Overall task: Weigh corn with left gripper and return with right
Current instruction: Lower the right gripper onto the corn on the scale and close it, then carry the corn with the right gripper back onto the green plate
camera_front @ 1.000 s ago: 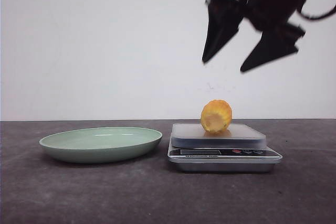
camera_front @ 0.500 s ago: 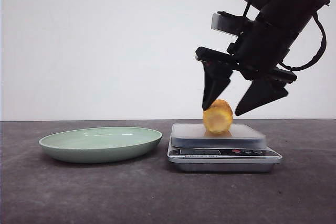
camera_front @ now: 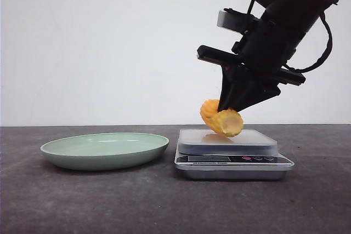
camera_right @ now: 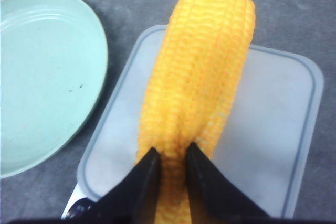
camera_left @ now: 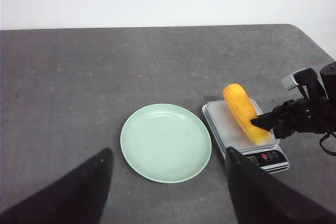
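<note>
Next, my right gripper releases the corn near the middle of the green plate [camera_front: 114,138] [camera_right: 23,81], a little toward the scale.
The orange-yellow corn [camera_front: 222,119] lies tilted over the scale [camera_front: 233,152], its far end lifted. My right gripper [camera_front: 235,105] is shut on the corn near its cut end; in the right wrist view both fingers [camera_right: 142,182] pinch the corn [camera_right: 202,77] over the scale's white platform [camera_right: 273,129]. In the left wrist view the corn [camera_left: 242,111] lies on the scale [camera_left: 242,135] with the right gripper [camera_left: 265,123] on it. My left gripper [camera_left: 168,182] is open and empty, high above the green plate [camera_left: 165,142].
The green plate [camera_front: 105,149] sits on the dark table to the left of the scale. The scale's display and buttons [camera_front: 258,159] face the front. A white wall stands behind the table.
My right gripper came down from above the scale, closed on the corn, and the corn has tipped from resting flat to tilted.
</note>
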{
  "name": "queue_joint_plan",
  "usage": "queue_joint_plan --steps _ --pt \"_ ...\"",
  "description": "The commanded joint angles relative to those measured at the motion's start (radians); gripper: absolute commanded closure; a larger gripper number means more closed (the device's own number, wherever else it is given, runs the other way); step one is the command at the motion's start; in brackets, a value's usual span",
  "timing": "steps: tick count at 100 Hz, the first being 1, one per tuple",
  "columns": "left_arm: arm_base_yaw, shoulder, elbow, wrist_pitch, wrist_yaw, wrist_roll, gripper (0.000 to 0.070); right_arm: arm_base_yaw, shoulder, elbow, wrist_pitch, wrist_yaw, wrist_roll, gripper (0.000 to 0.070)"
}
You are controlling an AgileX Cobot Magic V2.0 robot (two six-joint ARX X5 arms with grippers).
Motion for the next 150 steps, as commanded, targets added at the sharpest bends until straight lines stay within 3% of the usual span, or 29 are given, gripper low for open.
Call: queue_joint_plan --steps 1,20,40,56,79,115,150 --pt "-0.011 0.006 0.013 0.009 -0.006 0.011 0.0311 0.02 -0.032 0.016 0.013 0.01 0.006 0.07" --pt "-0.011 0.006 0.013 0.012 -0.006 0.028 0.0311 0.077 -0.154 0.048 0.007 0.01 0.005 0.07" --pt "-0.011 0.006 0.013 0.012 -0.01 0.029 0.0311 0.189 -0.166 0.222 -0.075 0.024 -0.019 0.07" --pt "-0.011 0.006 0.013 0.014 -0.01 0.027 0.0311 0.281 -0.08 0.381 -0.079 0.094 -0.025 0.07" --pt "-0.011 0.006 0.013 0.048 -0.011 0.025 0.0311 0.303 0.133 0.532 -0.101 0.095 0.026 0.07" --pt "-0.011 0.006 0.013 0.042 -0.011 0.024 0.0311 0.304 0.404 0.541 -0.099 0.089 0.097 0.07" --pt "-0.011 0.006 0.013 0.037 -0.011 0.025 0.0311 0.307 0.515 0.54 -0.122 0.076 0.114 0.07"
